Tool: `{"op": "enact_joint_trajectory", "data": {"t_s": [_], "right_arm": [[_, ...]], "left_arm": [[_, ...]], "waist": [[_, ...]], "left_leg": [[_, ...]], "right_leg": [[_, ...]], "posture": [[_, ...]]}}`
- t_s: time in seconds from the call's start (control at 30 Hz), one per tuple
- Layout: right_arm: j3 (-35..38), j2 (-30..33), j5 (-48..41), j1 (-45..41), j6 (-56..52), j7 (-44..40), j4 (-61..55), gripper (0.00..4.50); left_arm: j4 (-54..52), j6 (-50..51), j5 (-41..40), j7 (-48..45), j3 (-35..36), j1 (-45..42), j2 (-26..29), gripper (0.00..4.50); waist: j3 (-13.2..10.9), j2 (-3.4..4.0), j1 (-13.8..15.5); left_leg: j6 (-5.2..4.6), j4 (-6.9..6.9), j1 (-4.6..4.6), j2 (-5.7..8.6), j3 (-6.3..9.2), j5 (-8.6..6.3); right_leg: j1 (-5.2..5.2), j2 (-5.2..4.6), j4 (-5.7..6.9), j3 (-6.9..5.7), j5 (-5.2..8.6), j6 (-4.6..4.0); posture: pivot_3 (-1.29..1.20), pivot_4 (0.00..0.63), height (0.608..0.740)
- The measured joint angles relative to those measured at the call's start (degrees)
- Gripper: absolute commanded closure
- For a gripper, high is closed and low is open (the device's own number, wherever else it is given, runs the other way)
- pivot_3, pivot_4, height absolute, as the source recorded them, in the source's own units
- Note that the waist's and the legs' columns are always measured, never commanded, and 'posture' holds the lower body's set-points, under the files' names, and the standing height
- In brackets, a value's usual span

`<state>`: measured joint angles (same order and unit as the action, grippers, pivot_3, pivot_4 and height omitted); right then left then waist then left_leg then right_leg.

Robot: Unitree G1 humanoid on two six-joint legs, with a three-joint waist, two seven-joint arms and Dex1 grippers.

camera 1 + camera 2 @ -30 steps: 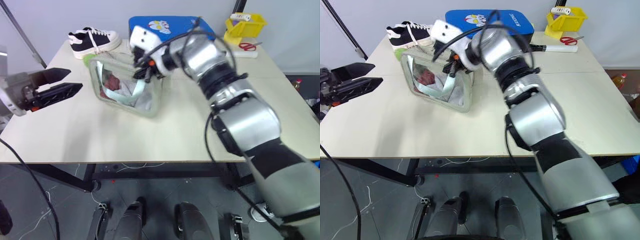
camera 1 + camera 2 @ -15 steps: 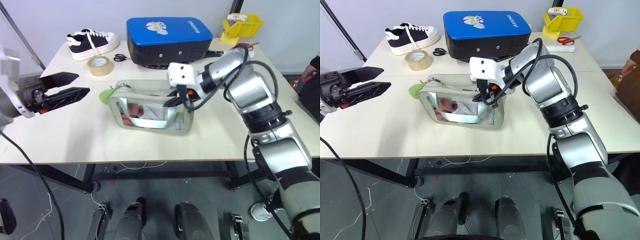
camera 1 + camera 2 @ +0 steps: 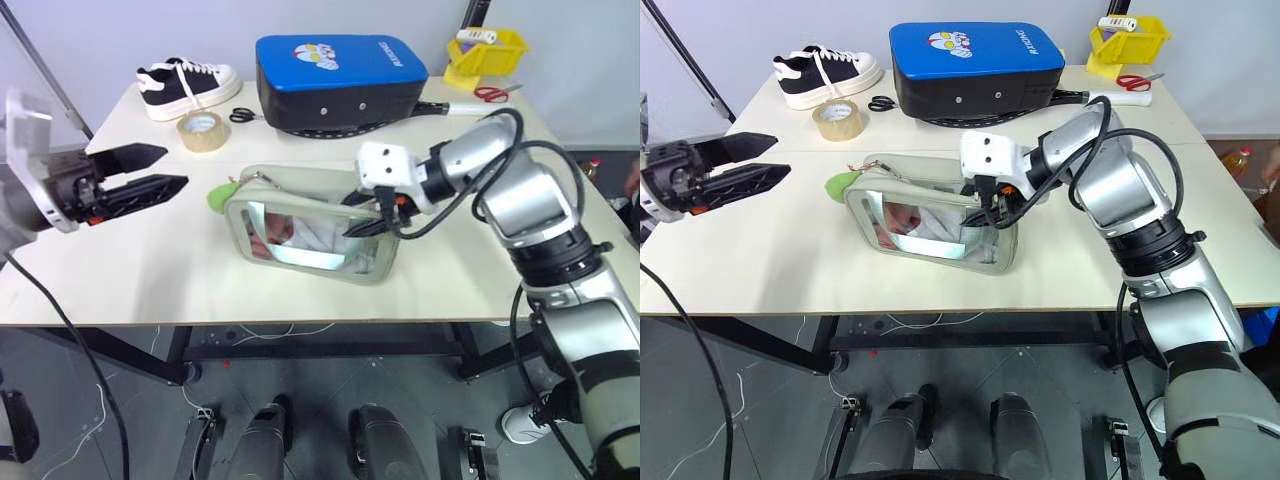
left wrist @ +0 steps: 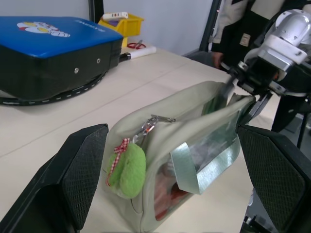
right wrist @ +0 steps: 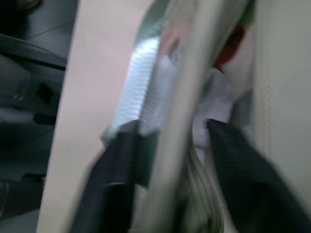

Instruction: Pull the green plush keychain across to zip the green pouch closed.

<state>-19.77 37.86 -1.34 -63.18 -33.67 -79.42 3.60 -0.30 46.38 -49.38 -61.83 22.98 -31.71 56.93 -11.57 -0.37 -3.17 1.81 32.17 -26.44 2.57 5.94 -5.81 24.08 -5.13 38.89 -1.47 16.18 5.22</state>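
The green pouch sits crooked, with my right gripper over both sides of the pouch's front rim. Next, my right gripper pinches that rim closer to the pouch's end corner (image 4: 249,100) before zipping.
The green pouch (image 3: 300,238) stands on the table's middle, its clear window facing me and its top zipper gaping. The green plush keychain (image 3: 219,196) hangs from the zipper pull at the pouch's left end, plain in the left wrist view (image 4: 129,167). My right gripper (image 3: 362,213) is at the pouch's right end, fingers apart astride the top rim there. My left gripper (image 3: 172,167) hovers open a hand's width to the left of the keychain, pointing at it, with nothing between its fingers (image 4: 82,165).
Behind the pouch lie a blue-topped black case (image 3: 340,80), a tan tape roll (image 3: 202,130), black scissors (image 3: 243,115) and a black sneaker (image 3: 188,85). A yellow bin (image 3: 487,50) and red scissors (image 3: 495,93) sit far right. A person (image 4: 243,29) stands beyond the table.
My right gripper dragged the pouch from the back left to the table's middle, toward me and rightward, then spread its fingers on the rim. The left gripper moved a little rightward.
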Motion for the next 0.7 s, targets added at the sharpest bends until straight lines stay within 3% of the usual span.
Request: {"op": "enact_joint_trajectory", "data": {"t_s": [0.03,0.27,0.37,0.57,0.7], "right_arm": [[1.04,1.52,-0.26,-0.02,-0.85,0.26,-0.33,0.29],[7.10,9.65,-4.63,2.66,-8.48,0.76,-11.57,0.29],[6.49,10.50,-5.84,7.58,-11.04,1.76,-15.32,1.15],[4.34,10.37,-5.89,9.62,-12.46,5.50,-17.39,4.36],[4.26,10.57,-5.83,9.46,-11.04,6.30,-16.02,4.44]], "left_arm": [[-0.39,0.22,-0.04,-0.01,-0.22,0.02,-0.22,0.00],[-0.12,0.36,0.25,-0.51,-1.36,-0.08,-0.34,0.00],[1.30,0.30,0.78,-0.92,-2.10,-1.01,-0.35,0.00],[3.42,-0.72,2.61,-2.87,-4.88,-4.16,-0.43,0.00],[5.61,-3.04,5.73,-5.73,-8.96,-4.43,-0.44,0.00]], "waist": [[0.00,0.00,0.31],[0.01,-0.04,0.89],[0.01,-0.04,0.70],[0.01,-0.03,0.73],[0.01,-0.03,0.77]], "left_leg": [[0.00,0.00,0.00,0.00,0.00,0.00],[0.04,-0.02,-0.02,-0.03,-0.02,-0.03],[0.03,-0.02,-0.03,-0.07,-0.08,-0.03],[0.00,-0.01,-0.04,-0.17,-0.35,-0.01],[0.00,-0.02,-0.03,-0.22,-0.57,0.00]], "right_leg": [[0.00,-0.01,-0.01,0.00,0.00,0.00],[-0.08,-0.14,-0.25,-0.03,0.09,-0.20],[-0.12,-0.15,-0.47,0.00,-0.02,-0.41],[-0.17,-0.09,-0.61,0.01,-0.04,-0.42],[-0.21,0.02,-0.68,0.04,-0.07,-0.38]], "posture": [[0.00,0.150,0.724],[0.00,0.150,0.724],[0.00,0.150,0.724],[0.00,0.150,0.724],[0.00,0.150,0.724]]}}
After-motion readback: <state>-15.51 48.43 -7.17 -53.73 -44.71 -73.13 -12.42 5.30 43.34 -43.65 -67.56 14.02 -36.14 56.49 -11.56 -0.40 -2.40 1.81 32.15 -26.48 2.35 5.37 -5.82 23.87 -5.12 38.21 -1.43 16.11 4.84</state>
